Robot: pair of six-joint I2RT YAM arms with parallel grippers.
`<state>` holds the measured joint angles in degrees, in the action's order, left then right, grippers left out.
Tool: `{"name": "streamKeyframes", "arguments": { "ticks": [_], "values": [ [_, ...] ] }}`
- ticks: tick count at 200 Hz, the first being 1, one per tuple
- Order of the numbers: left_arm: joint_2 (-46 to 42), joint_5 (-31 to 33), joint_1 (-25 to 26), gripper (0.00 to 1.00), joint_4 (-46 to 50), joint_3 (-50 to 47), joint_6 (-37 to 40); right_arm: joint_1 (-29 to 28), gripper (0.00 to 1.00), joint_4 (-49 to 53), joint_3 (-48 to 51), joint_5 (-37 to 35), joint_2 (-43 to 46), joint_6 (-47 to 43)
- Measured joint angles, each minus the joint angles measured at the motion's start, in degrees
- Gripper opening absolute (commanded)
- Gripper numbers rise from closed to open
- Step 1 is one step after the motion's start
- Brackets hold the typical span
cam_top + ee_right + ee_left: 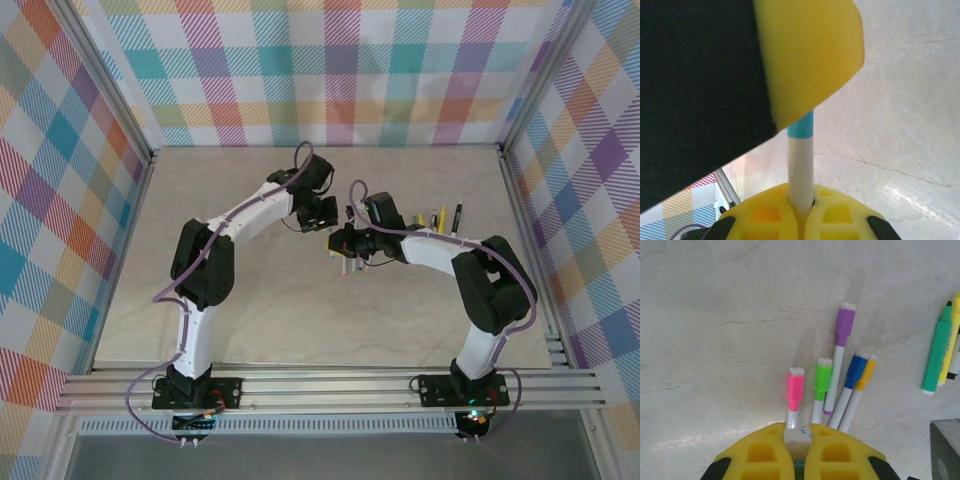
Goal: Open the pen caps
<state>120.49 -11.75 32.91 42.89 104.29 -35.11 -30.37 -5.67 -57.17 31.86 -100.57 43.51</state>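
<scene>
The robot's right gripper needs to put the white pen body down on the table [411, 247] beside the green marker, facing the capped pens.
My right gripper [801, 202] is shut on a slim white pen barrel [801, 165] held above the table. The barrel's light-blue cap [801, 129] runs in behind the left gripper's yellow finger [810, 55], with no gap between cap and barrel. My left gripper [799, 437] is shut on that cap's white end. In the top view the left gripper [325, 225] and the right gripper [345, 242] meet at mid-table. Below them lie capped white pens: pink cap [795, 385], green cap [823, 376], purple cap [845, 322], blue cap [856, 367], orange cap [867, 371].
A green marker [937, 357] and a yellow marker [951, 340] lie to the right with a black one beside them; in the top view this group [445, 217] sits behind the right arm. The metal frame [330, 380] borders the pale marble table.
</scene>
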Motion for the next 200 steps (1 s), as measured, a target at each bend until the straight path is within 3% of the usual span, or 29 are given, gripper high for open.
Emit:
{"name": "streamKeyframes", "arguments": {
  "ticks": [31, 68, 94, 120, 154, 200],
  "values": [
    [3.43, -2.8, 0.04, 0.0, 6.56, 5.77, -0.07, -0.42, 0.0, -0.61, 4.87, -1.64, 4.7, -0.09],
    [12.04, 3.8, -5.33, 0.0, 6.91, 20.98, 1.11, -7.26, 0.0, 9.42, 19.19, 3.06, 25.64, -0.44],
    [13.18, 6.99, -8.52, 0.0, 8.57, 24.2, 1.97, -5.2, 0.0, 15.02, 19.34, 1.29, 29.97, -1.22],
    [13.07, 9.62, -8.11, 0.0, 10.78, 23.04, 4.04, 1.16, 0.0, 23.91, 12.7, -5.79, 25.53, -5.73],
    [10.78, 13.05, -7.67, 0.0, 11.72, 13.7, 7.17, 8.44, 0.0, 31.93, -1.11, -18.95, 13.79, -13.68],
    [9.27, 17.05, -9.25, 0.0, 12.46, 5.09, 9.2, 10.23, 0.0, 39.32, -14.84, -34.14, -2.21, -22.4]
  ]
}}
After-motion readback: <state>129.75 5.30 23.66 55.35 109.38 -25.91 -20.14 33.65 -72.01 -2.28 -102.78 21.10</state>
